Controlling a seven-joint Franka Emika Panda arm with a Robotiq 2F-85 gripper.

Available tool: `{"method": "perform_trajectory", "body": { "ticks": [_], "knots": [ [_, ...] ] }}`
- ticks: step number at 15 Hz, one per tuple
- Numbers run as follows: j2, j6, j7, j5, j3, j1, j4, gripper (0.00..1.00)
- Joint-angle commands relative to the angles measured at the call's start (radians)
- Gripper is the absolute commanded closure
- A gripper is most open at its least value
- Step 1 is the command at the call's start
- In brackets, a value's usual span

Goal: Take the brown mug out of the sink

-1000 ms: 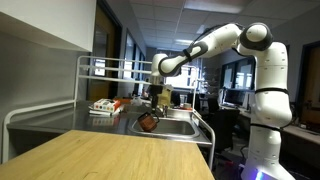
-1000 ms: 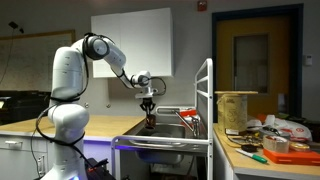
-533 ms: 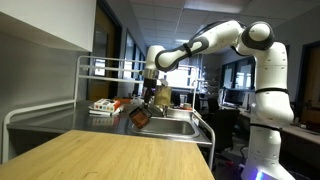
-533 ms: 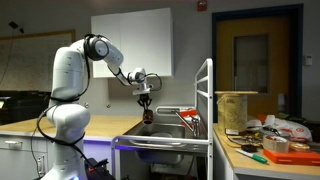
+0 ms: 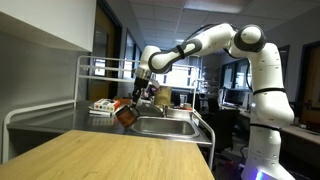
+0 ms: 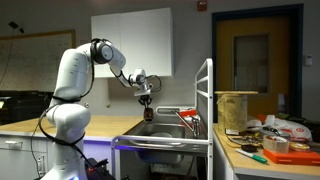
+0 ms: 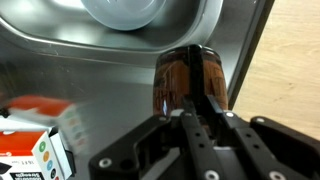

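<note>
Next, I let go of the brown mug, now hanging above the counter, with my gripper on the steel counter (image 5: 125,115) between the sink and the boxes.
The brown mug (image 5: 124,112) hangs in my gripper (image 5: 131,103), lifted above the steel counter beside the sink (image 5: 168,127). In one exterior view the mug (image 6: 148,113) hangs under the gripper (image 6: 147,104), above the steel counter (image 6: 166,128). In the wrist view my gripper (image 7: 197,100) is shut on the mug's handle; the glossy brown mug (image 7: 176,76) sits between steel below and the wooden worktop (image 7: 295,60) at the right. The sink with a bowl in it lies at the top.
A steel rack frame (image 5: 85,75) stands round the sink area. Boxes and packets (image 5: 105,105) lie on the steel counter behind the mug, also in the wrist view (image 7: 35,140). A wooden worktop (image 5: 110,155) fills the foreground. A faucet (image 6: 188,117) stands by the sink.
My gripper has lifted the mug up out of the sink and carried it sideways, away from the basin, over the steel counter toward the boxes and packets.
</note>
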Motion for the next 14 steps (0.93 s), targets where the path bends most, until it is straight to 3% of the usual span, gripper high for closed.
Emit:
{"method": "perform_trajectory", "body": {
  "ticks": [1, 7, 14],
  "knots": [
    [0.069, 0.138, 0.012, 0.076, -0.006, -0.037, 0.044, 0.85],
    [0.148, 0.380, 0.047, 0.120, -0.035, -0.102, 0.031, 0.85],
    [0.179, 0.488, 0.115, 0.087, -0.090, -0.129, -0.013, 0.86]
  ]
}}
